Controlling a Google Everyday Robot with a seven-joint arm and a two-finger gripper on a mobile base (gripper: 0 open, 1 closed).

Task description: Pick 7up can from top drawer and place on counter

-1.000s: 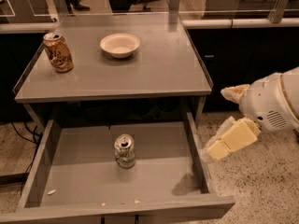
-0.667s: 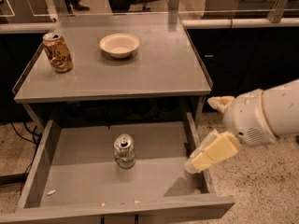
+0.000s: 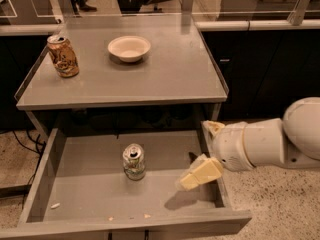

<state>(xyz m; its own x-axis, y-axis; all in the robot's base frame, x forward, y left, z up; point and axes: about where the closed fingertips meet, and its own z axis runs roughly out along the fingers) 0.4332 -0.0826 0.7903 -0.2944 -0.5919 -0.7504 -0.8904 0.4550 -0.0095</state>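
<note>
The robot's gripper should close around the body (image 3: pixel 134 165) of the 7up can in the open drawer, just below the silver top of the can.
The 7up can (image 3: pixel 134 161) stands upright in the middle of the open top drawer (image 3: pixel 80 184); it is small, pale silvery-green, with a silver top and pull tab. The counter (image 3: pixel 165 74) is the flat grey tabletop above the drawer. My gripper (image 3: pixel 198 154) reaches in from the right on a white arm and hovers over the drawer's right side, to the right of the can and apart from it. Its two cream fingers (image 3: pixel 201 172) stand spread apart, with nothing between them.
An orange-gold can (image 3: pixel 63 55) stands at the counter's left side. A white bowl (image 3: pixel 129 48) sits at the counter's middle rear. Small crumbs (image 3: pixel 55 205) lie near the drawer's front wall. Dark cabinets stand behind and to the right.
My gripper and arm have moved left and downward, from outside the drawer's right wall to over the drawer's right side, closer to the 7up can. The cans and bowl have not moved.
</note>
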